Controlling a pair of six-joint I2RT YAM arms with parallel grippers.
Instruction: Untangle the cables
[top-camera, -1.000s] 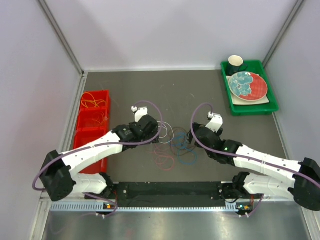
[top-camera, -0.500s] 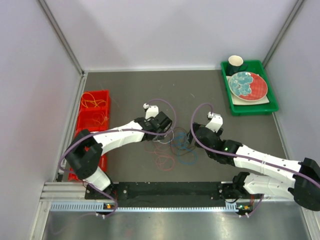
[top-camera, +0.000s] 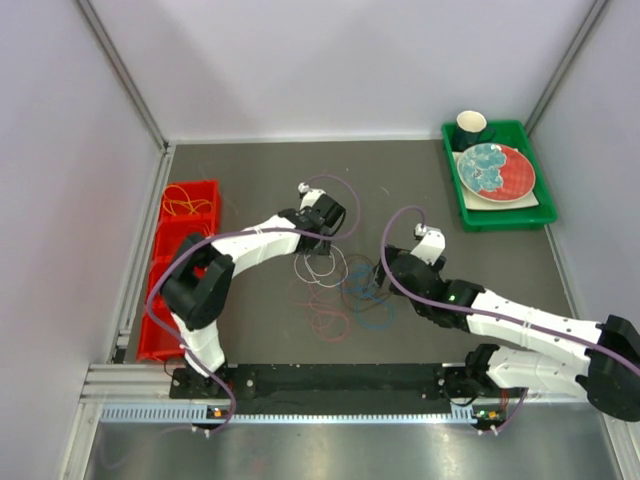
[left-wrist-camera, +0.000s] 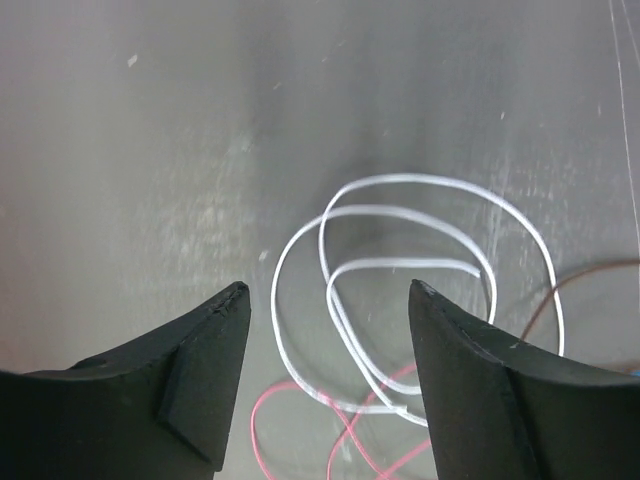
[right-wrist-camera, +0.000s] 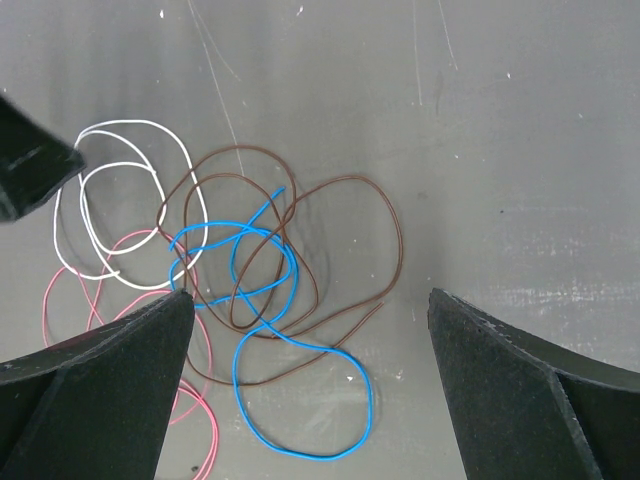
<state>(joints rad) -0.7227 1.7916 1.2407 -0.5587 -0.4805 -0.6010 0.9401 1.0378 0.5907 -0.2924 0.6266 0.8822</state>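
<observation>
I will use my left gripper to pinch the white cable's parts (left-wrist-camera: 333, 292) beyond the spot where the pink cable crosses under its near loops, and lift them clear.
The cables lie in a loose tangle at the table's middle. The white cable (top-camera: 322, 268) (left-wrist-camera: 440, 185) is coiled just beyond my left gripper (top-camera: 322, 242) (left-wrist-camera: 330, 295), which hangs open above it, nothing between its fingers. A pink cable (left-wrist-camera: 268, 400) (top-camera: 327, 318) crosses under the white one. The blue cable (right-wrist-camera: 300, 345) (top-camera: 375, 312) and a brown cable (right-wrist-camera: 385, 230) interlace below my right gripper (top-camera: 377, 274) (right-wrist-camera: 310, 300), which is wide open and holds nothing. White (right-wrist-camera: 120, 125) and pink (right-wrist-camera: 60, 290) loops show at its left.
A red bin (top-camera: 160, 290) stands at the left edge with orange-yellow wire (top-camera: 185, 205) in its far compartment. A green tray (top-camera: 505, 215) at the back right holds a plate (top-camera: 496, 170) and a dark cup (top-camera: 471, 125). A black rail (top-camera: 330, 378) runs along the near edge.
My left arm swung right and toward the back, carrying its gripper to the far side of the white cable; its jaws narrowed a little. The right arm has not moved.
</observation>
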